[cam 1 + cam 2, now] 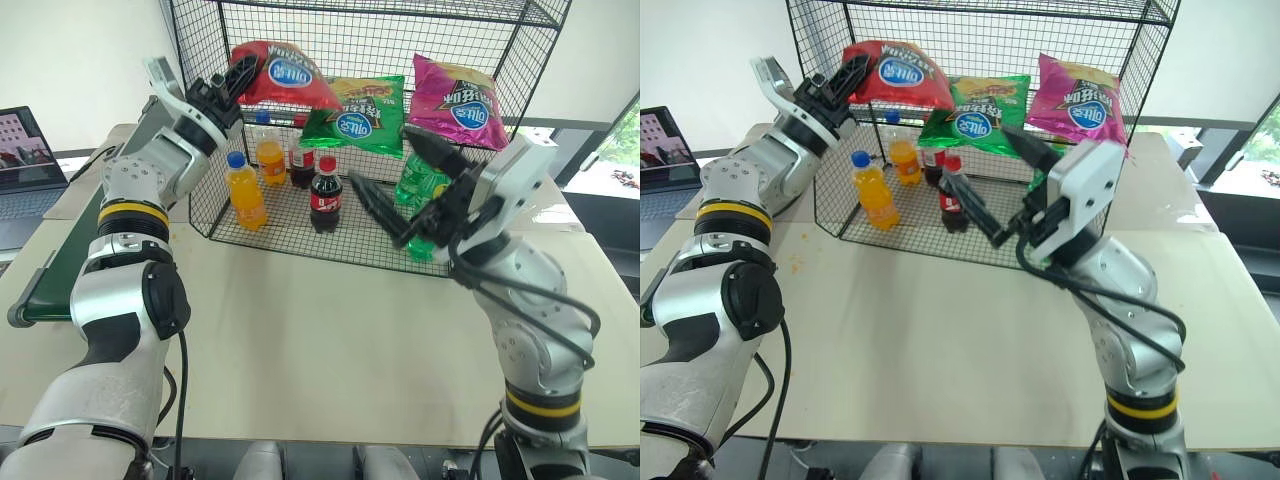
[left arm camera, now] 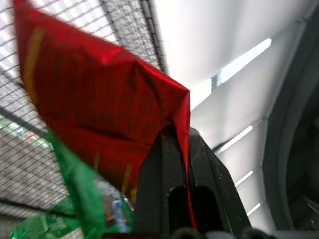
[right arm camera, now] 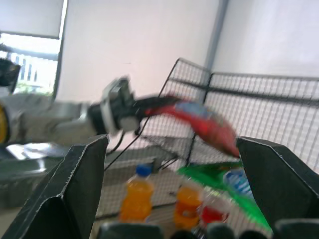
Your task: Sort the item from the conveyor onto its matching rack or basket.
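Note:
My left gripper stays closed and moves left next, to pull the red snack bag's near corner [image 1: 247,98] clear of the green bag's top corner, which it overlaps.
The item, a puffy red snack bag [image 1: 285,75] with a blue oval logo, hangs at the left end of the black wire rack's [image 1: 400,30] upper shelf. My left gripper [image 1: 240,75] is shut on the bag's edge; in the left wrist view the red foil [image 2: 99,99] is pinched between its black fingers [image 2: 159,179]. My right gripper [image 1: 380,155] stands open in front of the rack's middle, holding nothing, its fingertips [image 3: 84,169] wide apart in the right wrist view. The dark green conveyor [image 1: 50,270] runs along the table's left edge.
On the upper shelf a green bag [image 1: 360,115] and a magenta bag [image 1: 455,100] lie right of the red one. Below stand orange bottles [image 1: 245,190], cola bottles [image 1: 325,195] and green bottles [image 1: 420,185]. A laptop [image 1: 25,150] sits at far left.

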